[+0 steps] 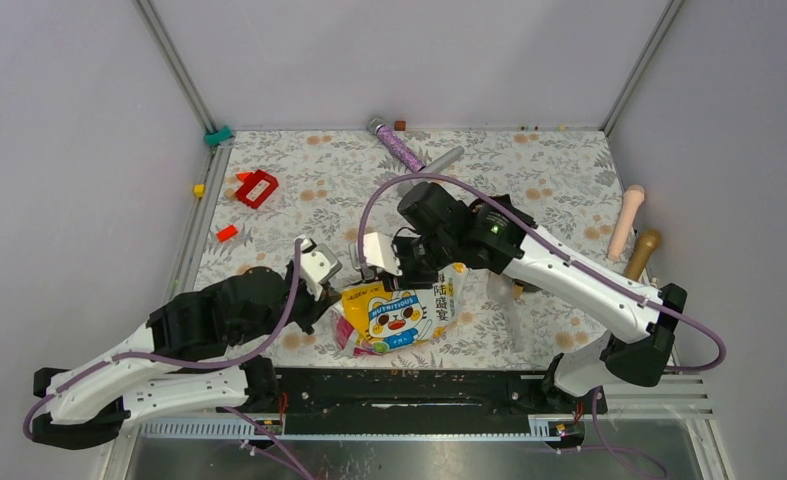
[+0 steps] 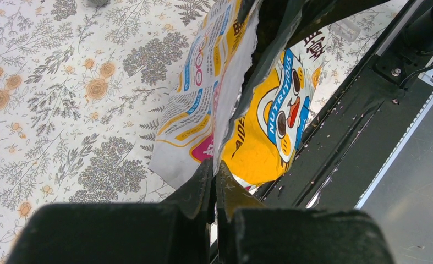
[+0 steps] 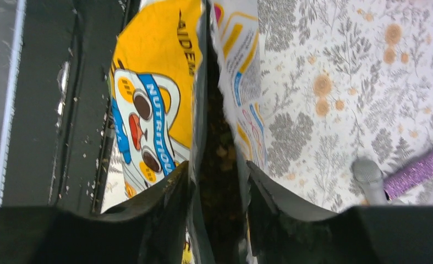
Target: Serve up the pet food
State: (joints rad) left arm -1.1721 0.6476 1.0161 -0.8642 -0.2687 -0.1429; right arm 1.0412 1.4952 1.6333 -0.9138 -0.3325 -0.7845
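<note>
My left gripper pinches only the gaping bag opening's end; it should open, then pinch both edges together farther (image 2: 231,114) along, toward my right gripper.
A yellow pet food bag (image 1: 399,315) with a cartoon face lies on the floral mat (image 1: 529,180) near the front rail, between both arms. My left gripper (image 1: 332,300) is shut on the bag's left edge; in the left wrist view its jaws (image 2: 214,168) pinch the torn white edge of the bag (image 2: 263,132). My right gripper (image 1: 437,272) is at the bag's upper right. In the right wrist view its fingers (image 3: 218,170) are partly open, on both sides of the bag's (image 3: 153,60) open mouth. Brown and tan pet food (image 3: 222,151) shows in the dark opening.
A red block (image 1: 257,187) and a small red piece (image 1: 227,233) lie at back left. A purple glitter tool (image 1: 401,148) and a grey handle (image 1: 444,158) lie at back centre. Pink (image 1: 626,222) and tan (image 1: 642,253) handles lie on the right. The black rail (image 1: 419,385) runs along the front.
</note>
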